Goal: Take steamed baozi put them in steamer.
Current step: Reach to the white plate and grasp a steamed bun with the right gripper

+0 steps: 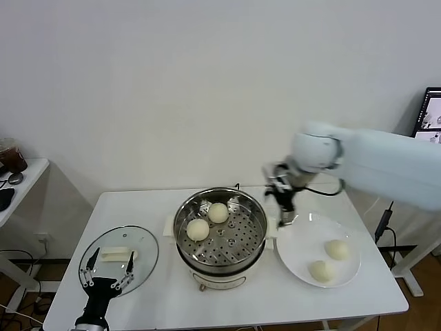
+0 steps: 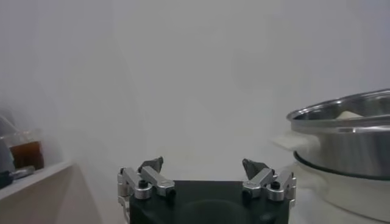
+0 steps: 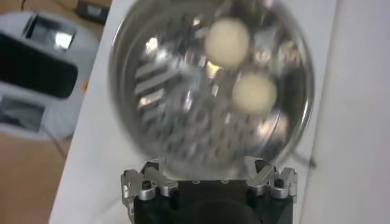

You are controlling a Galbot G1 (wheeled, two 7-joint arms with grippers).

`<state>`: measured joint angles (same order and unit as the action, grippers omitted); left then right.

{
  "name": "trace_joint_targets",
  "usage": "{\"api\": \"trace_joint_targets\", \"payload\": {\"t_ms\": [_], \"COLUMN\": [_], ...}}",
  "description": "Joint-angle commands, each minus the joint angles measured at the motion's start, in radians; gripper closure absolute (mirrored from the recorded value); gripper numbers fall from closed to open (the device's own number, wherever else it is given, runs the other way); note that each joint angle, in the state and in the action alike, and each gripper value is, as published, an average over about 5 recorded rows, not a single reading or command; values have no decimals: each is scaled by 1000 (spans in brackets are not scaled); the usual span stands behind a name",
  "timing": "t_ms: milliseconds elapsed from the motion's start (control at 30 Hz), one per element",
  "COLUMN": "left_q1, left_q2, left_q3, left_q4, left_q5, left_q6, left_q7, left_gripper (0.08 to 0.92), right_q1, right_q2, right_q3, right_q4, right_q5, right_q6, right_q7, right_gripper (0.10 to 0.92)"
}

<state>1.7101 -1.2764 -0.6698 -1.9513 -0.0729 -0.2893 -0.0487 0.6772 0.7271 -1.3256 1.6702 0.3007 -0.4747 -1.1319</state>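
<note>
I should next close my right gripper around the middle of the front baozi [image 1: 322, 271] on the white plate, the one nearer the table's front edge.
The steamer [image 1: 241, 238] stands mid-table with two steamed baozi inside, one [image 1: 198, 229] beside the other [image 1: 218, 213]. Two more baozi [image 1: 336, 249] [image 1: 320, 270] lie on the white plate [image 1: 300, 241] to its right. My right gripper [image 1: 284, 215] is open and empty, hanging above the gap between the steamer's right rim and the plate. In the right wrist view the gripper [image 3: 207, 173] looks down on the steamer [image 3: 177, 103] and its two baozi [image 3: 226, 38] [image 3: 254, 93]. My left gripper [image 1: 107, 270] is open and empty, parked at the front left; it also shows in the left wrist view [image 2: 203, 165].
A round glass lid [image 1: 141, 243] with a white handle lies on the table at the front left, under the left gripper. A side table [image 1: 21, 181] with a dark drink cup [image 1: 10, 157] stands at the far left. The steamer's side [image 2: 347, 137] fills the left wrist view's edge.
</note>
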Motion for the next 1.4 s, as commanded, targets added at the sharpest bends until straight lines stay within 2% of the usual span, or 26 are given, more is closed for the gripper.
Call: {"api": "trace_joint_targets", "payload": {"t_ms": [33, 267, 500, 1400], "left_q1": [3, 13, 24, 31], "left_q2": [-1, -6, -13, -16], "left_q3": [5, -8, -20, -35], "left_q4": [4, 2, -4, 1], "left_q5": [7, 13, 19, 27], "left_q6": [-1, 0, 1, -8], "left_q7": [1, 1, 0, -6], "left_gripper": [177, 177, 177, 177], "right_q1": [-246, -606, -749, -842], "right_q2": [-362, -392, -338, -198], "right_q3": [153, 400, 479, 535], "right_q4": [74, 28, -36, -173], "right_q5": [-310, -411, -440, -438], "right_q6": [163, 180, 186, 182], "right_q7": [-106, -69, -43, 4], "right_gripper": [203, 203, 203, 214]}}
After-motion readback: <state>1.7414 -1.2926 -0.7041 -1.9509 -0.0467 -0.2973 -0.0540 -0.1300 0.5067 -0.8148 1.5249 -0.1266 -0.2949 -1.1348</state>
